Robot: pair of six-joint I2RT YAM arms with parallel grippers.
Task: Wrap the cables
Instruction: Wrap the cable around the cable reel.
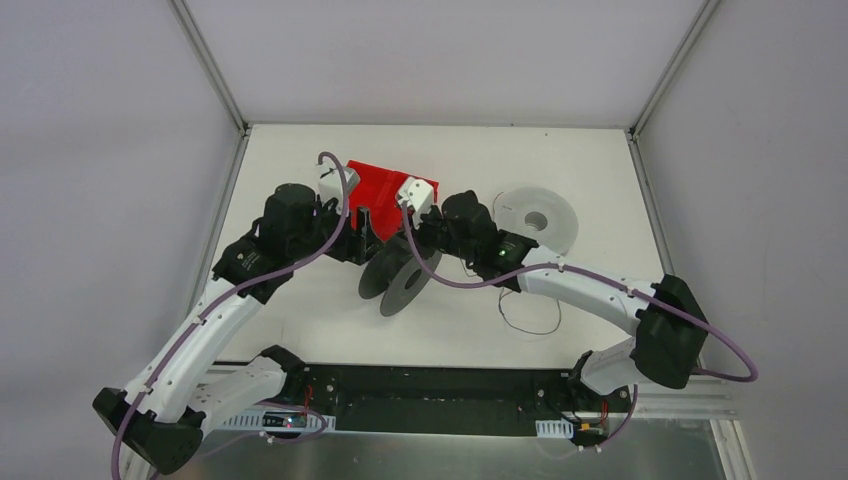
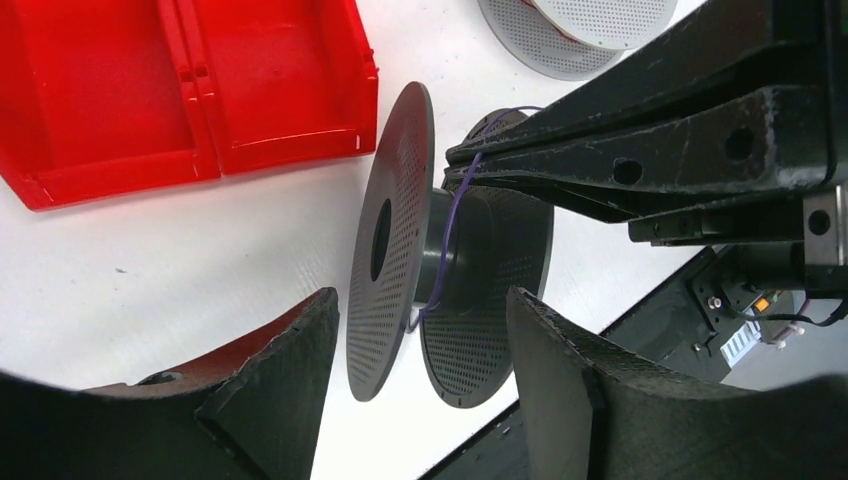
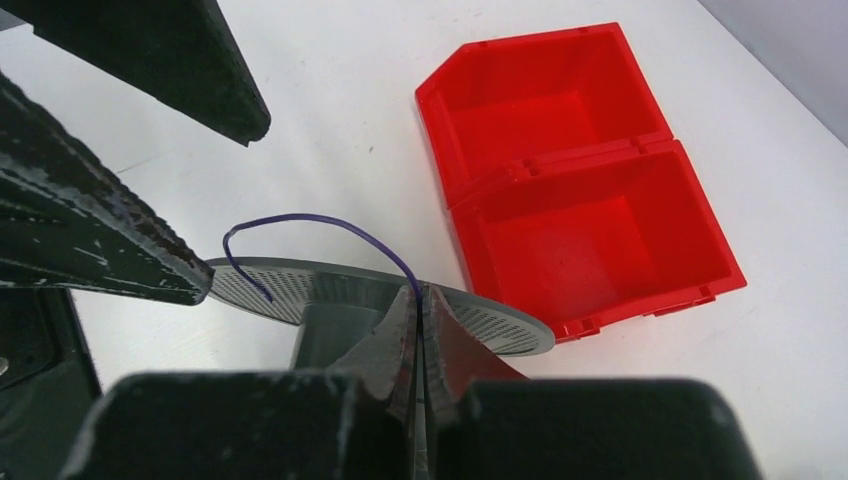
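Note:
My right gripper is gripping the purple cable while the dark grey spool stands free, so my left gripper will close on the near rim (image 2: 412, 318) where the cable crosses.
A dark grey spool (image 1: 395, 280) stands on edge in the middle of the table. A hair-thin purple cable (image 3: 320, 225) arcs over its flange, and in the left wrist view the cable (image 2: 452, 225) runs from my right gripper's tips across, above the hub of the spool (image 2: 395, 250), to the near flange's rim. My right gripper (image 3: 420, 292) is shut on this cable just above the spool (image 3: 500, 325); it also shows in the top view (image 1: 418, 250). My left gripper (image 2: 420, 297) is open, its fingers either side of the spool's near rim; I cannot tell if they touch it. In the top view the left gripper (image 1: 368, 250) is left of the spool.
A red two-compartment bin (image 1: 385, 192) sits just behind the spool. A white spool (image 1: 540, 220) lies flat at the back right. A loose thin dark cable (image 1: 530, 318) curls on the table near the right arm. The black base rail (image 1: 440, 395) runs along the near edge.

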